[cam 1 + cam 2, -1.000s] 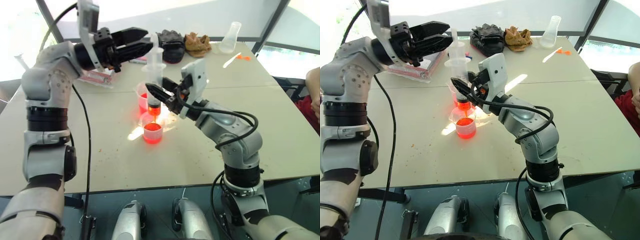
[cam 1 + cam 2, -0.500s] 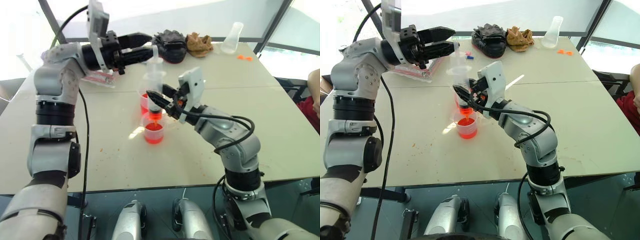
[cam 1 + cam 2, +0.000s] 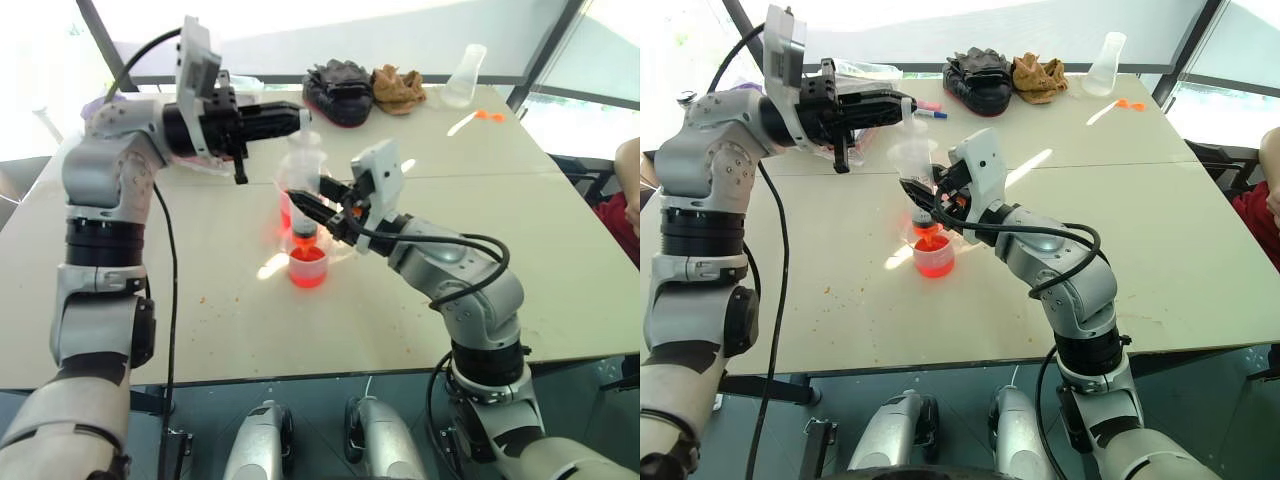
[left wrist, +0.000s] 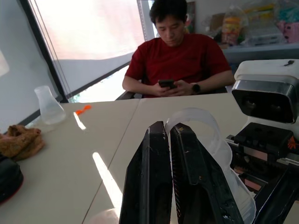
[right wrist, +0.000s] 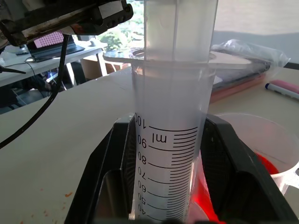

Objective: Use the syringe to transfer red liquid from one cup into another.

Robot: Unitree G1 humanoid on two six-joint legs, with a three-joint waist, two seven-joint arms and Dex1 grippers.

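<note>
My right gripper has the syringe. Next, I set it down with that gripper on the bare table (image 3: 379,252) next to the short cup, on my right gripper's side.
The syringe (image 3: 303,160) stands upright with its tip just over the short cup (image 3: 307,270), which holds red liquid (image 3: 307,276). My right gripper (image 3: 305,208) is shut on the syringe's barrel (image 5: 168,154), around the printed graduations. Directly behind it stands the taller cup (image 3: 286,197), also with red liquid at its bottom (image 5: 266,163). My left gripper (image 3: 298,116) reaches in level from the left, shut, its fingers (image 4: 154,163) lying at the plunger's top end (image 4: 198,119).
At the table's far side lie black gloves (image 3: 340,80), a brown cloth (image 3: 397,86), a clear flask (image 3: 464,76) and orange scraps (image 3: 487,115). A pink packet (image 3: 195,155) and markers (image 3: 927,108) lie at far left. A person (image 4: 180,60) sits at the table's right.
The left gripper's fingers have closed and the hand has come down to the plunger's top. The right gripper keeps its hold on the syringe over the short cup.
</note>
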